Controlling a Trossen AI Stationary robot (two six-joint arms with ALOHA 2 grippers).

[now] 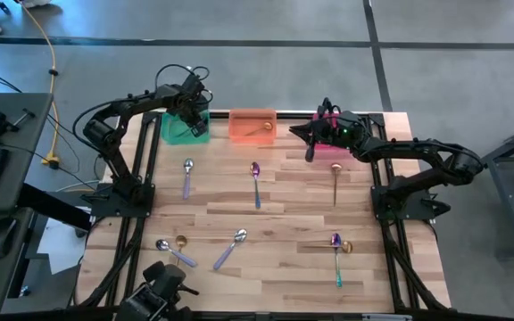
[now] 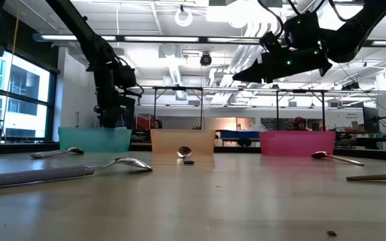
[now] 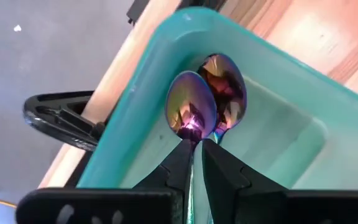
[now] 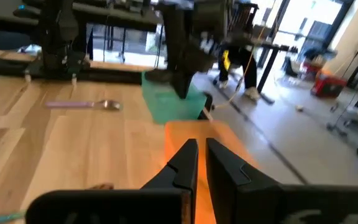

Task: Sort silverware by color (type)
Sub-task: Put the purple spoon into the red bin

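Note:
Next, I will move my left gripper out of the green bin and open it over the table, leaving the iridescent purple spoon in the green bin [image 3: 195,162], next to the second iridescent spoon.
My left gripper [image 1: 192,120] points down into the green bin [image 1: 178,132] and is empty, just above an iridescent purple spoon [image 3: 191,111] in there. A second iridescent spoon [image 3: 227,93] lies in that bin behind it. My right gripper [image 1: 310,148] hovers shut and empty above the gap between the orange bin [image 1: 252,125] and the pink bin [image 2: 297,142]. A gold spoon [image 1: 259,130] lies in the orange bin. Several spoons lie flat on the table: silver ones [image 1: 187,176] [image 1: 230,250], an iridescent one [image 1: 255,183], a gold one [image 1: 335,178]. My left gripper has the iridescent purple spoon beneath its two fingers at the neck [image 3: 196,142], just behind the bowl. The fingers come from above, pointing down, and hover over the handle. The bowl sticks out past the fingertips inside the green bin; whether it touches the bin, I cannot tell.
Near the table's front lie a silver spoon [image 1: 172,251] beside a gold one [image 1: 182,241], and a teal-handled iridescent spoon [image 1: 336,259] across a gold one [image 1: 344,247]. The three bins stand in a row along the far edge. Bare wood lies mid-table between the spoons.

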